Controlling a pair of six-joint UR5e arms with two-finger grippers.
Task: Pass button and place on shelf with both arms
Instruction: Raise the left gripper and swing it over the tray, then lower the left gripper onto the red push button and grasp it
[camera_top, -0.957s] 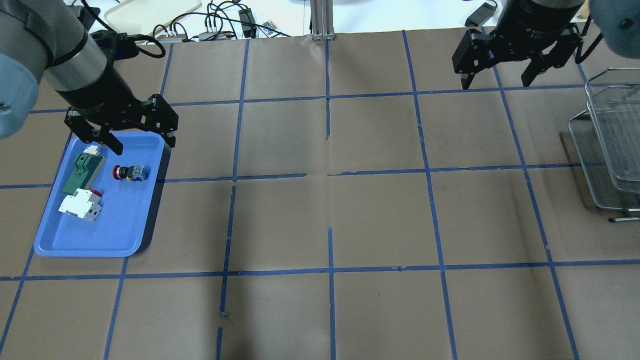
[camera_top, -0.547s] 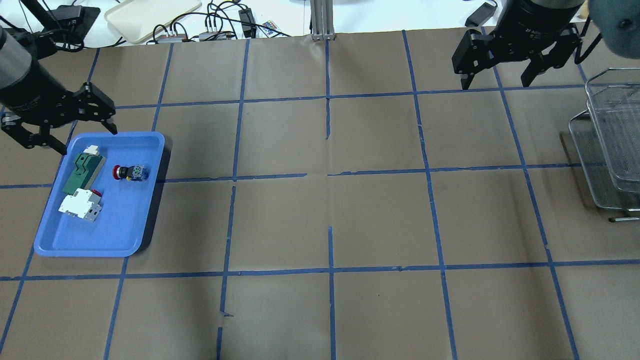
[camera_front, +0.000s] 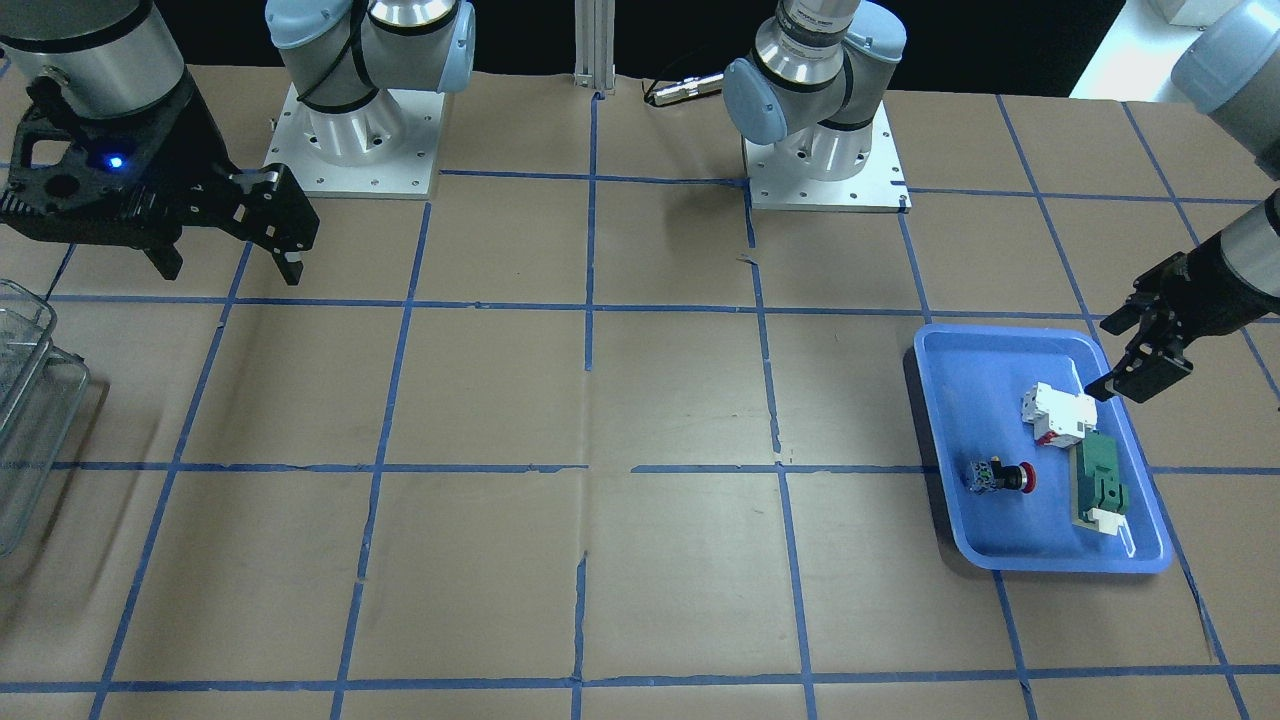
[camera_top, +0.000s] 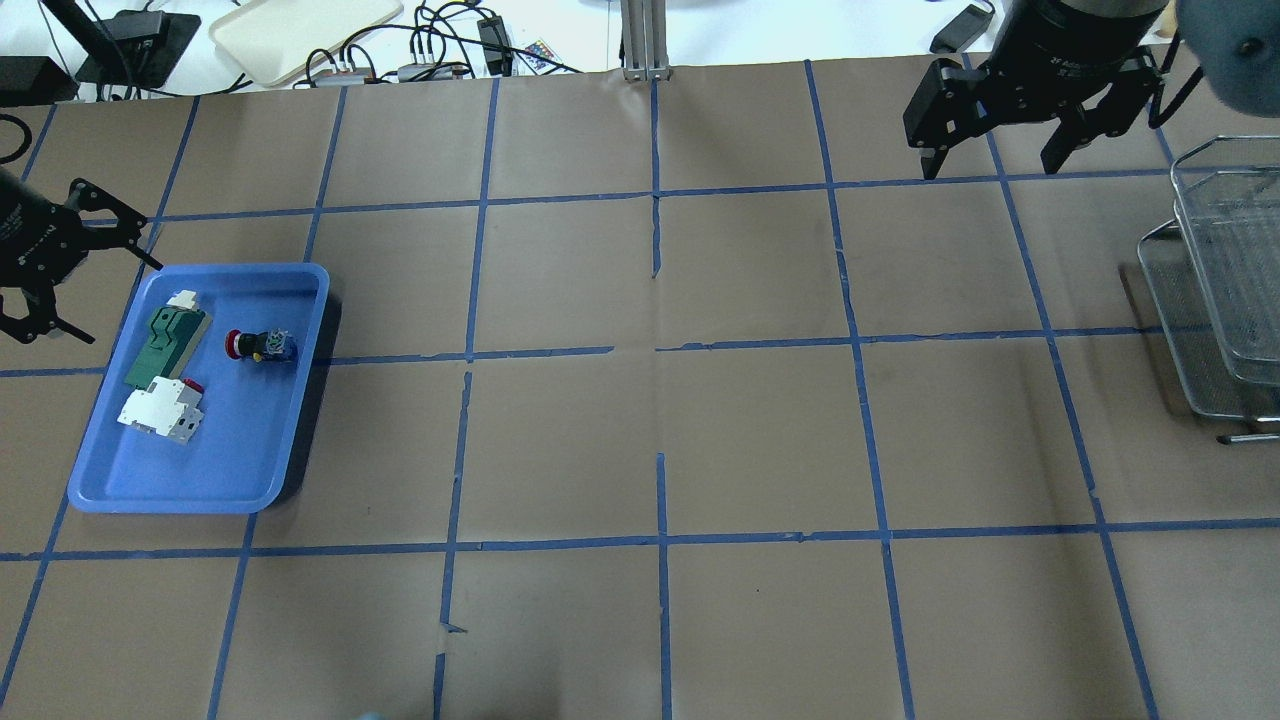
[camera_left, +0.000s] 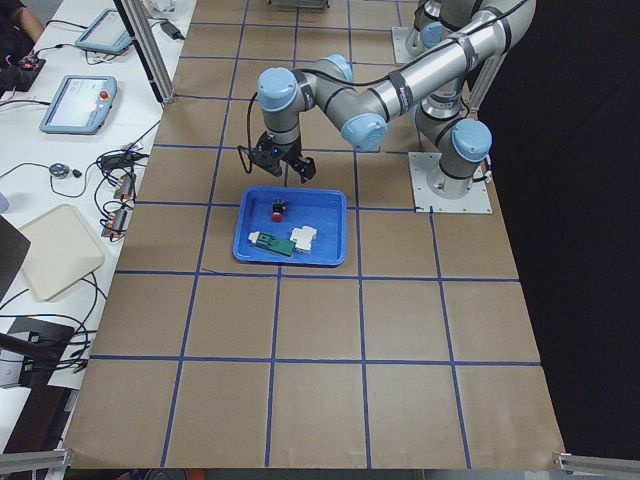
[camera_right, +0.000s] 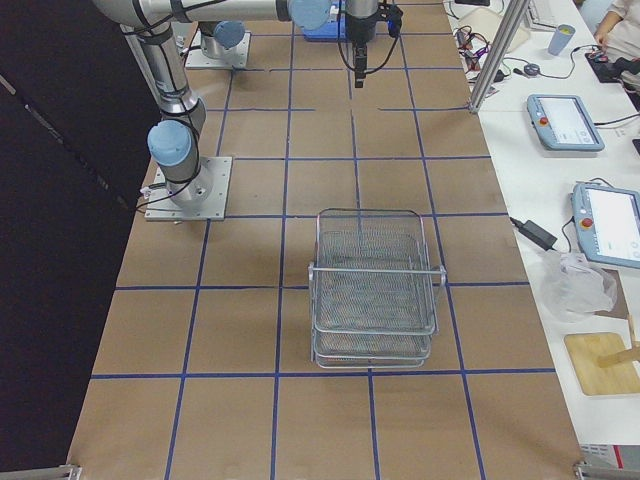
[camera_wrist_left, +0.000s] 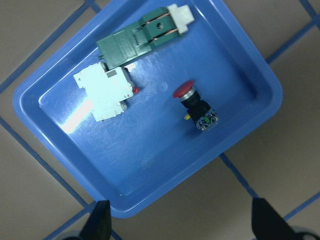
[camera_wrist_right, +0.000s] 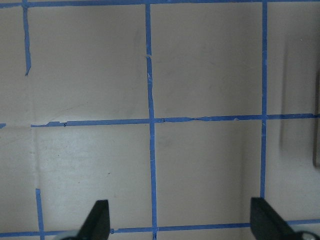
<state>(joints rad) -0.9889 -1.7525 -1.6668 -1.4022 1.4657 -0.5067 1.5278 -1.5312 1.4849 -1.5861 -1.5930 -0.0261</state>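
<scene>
Next, I move my left gripper to the button's black collar (camera_front: 1015, 476) (camera_wrist_left: 193, 101), just behind the red head, and close it there.
The button (camera_top: 258, 346), red-headed with a black collar, lies on its side in the blue tray (camera_top: 230, 440). It also shows in the front view (camera_front: 1003, 476) and the left wrist view (camera_wrist_left: 195, 105). My left gripper (camera_top: 125, 305) is open and empty, held above the tray's left far corner, apart from the button; it shows in the front view (camera_front: 1097, 360) too. My right gripper (camera_top: 990, 172) is open and empty, high over the far right of the table. The wire-mesh shelf (camera_top: 1215, 290) stands at the right edge, also seen in the right exterior view (camera_right: 372, 290).
In the tray, a green flat part (camera_top: 165, 340) and a white-and-red breaker block (camera_top: 158, 410) lie left of the button. Cables and a beige tray (camera_top: 300, 25) sit on the white bench beyond the table. An aluminium post (camera_top: 640, 40) stands at the far middle edge.
My left gripper has swung left, from over the tray's far end to beyond its left rim, staying open. The right gripper and the button have not moved.
</scene>
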